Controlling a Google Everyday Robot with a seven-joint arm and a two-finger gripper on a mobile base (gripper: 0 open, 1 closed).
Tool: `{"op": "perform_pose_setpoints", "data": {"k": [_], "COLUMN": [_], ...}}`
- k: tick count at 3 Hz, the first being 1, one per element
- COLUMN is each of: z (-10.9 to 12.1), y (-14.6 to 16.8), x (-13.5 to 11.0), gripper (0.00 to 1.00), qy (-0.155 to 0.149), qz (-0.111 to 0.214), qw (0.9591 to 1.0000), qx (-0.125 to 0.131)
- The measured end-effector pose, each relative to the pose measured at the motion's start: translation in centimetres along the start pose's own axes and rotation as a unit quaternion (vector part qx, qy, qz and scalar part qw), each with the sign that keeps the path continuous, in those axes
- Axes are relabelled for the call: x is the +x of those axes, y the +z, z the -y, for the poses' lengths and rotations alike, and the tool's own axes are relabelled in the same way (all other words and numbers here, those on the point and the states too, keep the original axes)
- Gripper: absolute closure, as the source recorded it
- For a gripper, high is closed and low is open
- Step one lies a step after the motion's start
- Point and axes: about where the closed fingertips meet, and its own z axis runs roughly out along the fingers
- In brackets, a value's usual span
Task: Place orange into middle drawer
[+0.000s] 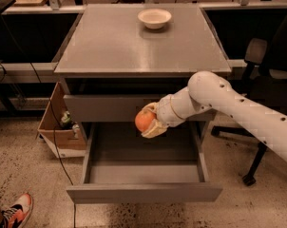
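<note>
The robot's gripper needs to set the orange down on the middle drawer's grey bottom (pixel 166 156), slightly off centre toward the side of the robot's arm.
My gripper (pixel 148 121) is shut on the orange (pixel 144 120), a small round orange fruit. It holds the fruit above the back middle part of the open middle drawer (pixel 143 171), just in front of the shut grey drawer above it (pixel 100 107). The middle drawer is pulled far out and its grey floor is bare. My white arm (pixel 238 107) reaches in from the right.
A cream-white bowl (pixel 154 18) stands at the back of the grey cabinet top (pixel 115 42). A cardboard box (pixel 58 127) sits on the floor left of the cabinet. A black office chair (pixel 264 65) stands at the right. A shoe (pixel 15 210) shows at the bottom left.
</note>
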Motion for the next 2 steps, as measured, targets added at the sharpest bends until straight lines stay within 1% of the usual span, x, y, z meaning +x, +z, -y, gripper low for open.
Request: {"op": "perform_pose_setpoints", "data": {"k": [1,2], "z": [0.3,-0.9], "y": [1.1,3.3], "x": [2.5,11.0], "gripper": [1.0,1.0], "qy": [0.018,0.101], "qz": [-0.031,-0.075], "qw": [0.9993,0.9918], "qx": [-0.007,-0.024]}}
